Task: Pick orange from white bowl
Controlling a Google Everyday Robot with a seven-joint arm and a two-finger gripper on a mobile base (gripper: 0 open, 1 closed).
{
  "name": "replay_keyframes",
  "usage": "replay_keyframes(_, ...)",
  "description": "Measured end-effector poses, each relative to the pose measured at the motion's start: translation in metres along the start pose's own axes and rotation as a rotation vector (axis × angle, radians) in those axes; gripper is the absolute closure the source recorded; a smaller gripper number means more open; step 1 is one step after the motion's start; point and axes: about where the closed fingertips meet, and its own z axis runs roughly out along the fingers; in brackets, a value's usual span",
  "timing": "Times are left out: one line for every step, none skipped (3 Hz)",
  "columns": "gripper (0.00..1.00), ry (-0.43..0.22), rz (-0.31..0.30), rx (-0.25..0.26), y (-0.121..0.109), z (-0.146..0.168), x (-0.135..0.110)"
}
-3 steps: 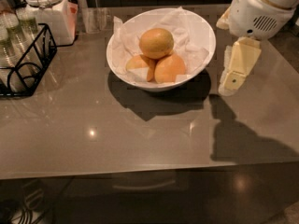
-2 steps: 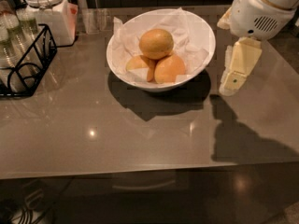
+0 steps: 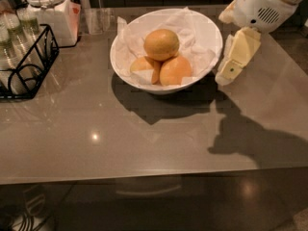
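My right gripper will next reach over the white bowl to the orange on top of the other fruits and close on the orange's side [image 3: 172, 43] nearest the gripper.
The orange [image 3: 161, 44] is round and deep golden yellow-orange. It sits on top of two paler peach-orange fruits [image 3: 175, 70] in the white bowl [image 3: 211, 37], which is lined with crumpled white paper and stands at the back middle of the table. My gripper [image 3: 231, 66] hangs just right of the bowl, close to its rim, pointing down toward the table. It holds nothing.
A black wire rack [image 3: 29, 66] with glasses stands at the left edge. A white lidded jar [image 3: 48, 8] and a clear glass [image 3: 98, 19] stand at the back left. The grey table [image 3: 144, 134] has its front edge near the bottom.
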Motion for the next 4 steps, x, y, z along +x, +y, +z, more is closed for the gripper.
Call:
replay_keyframes(0.00, -0.059, -0.033, -0.039, -0.023, 0.016, -0.032)
replay_keyframes(0.00, -0.096, -0.059, -0.068, -0.038, 0.029, -0.056)
replay_keyframes(0.00, -0.105, -0.063, -0.061, -0.041, 0.031, -0.061)
replay_keyframes(0.00, -0.126, -0.060, -0.056, -0.044, 0.034, -0.063)
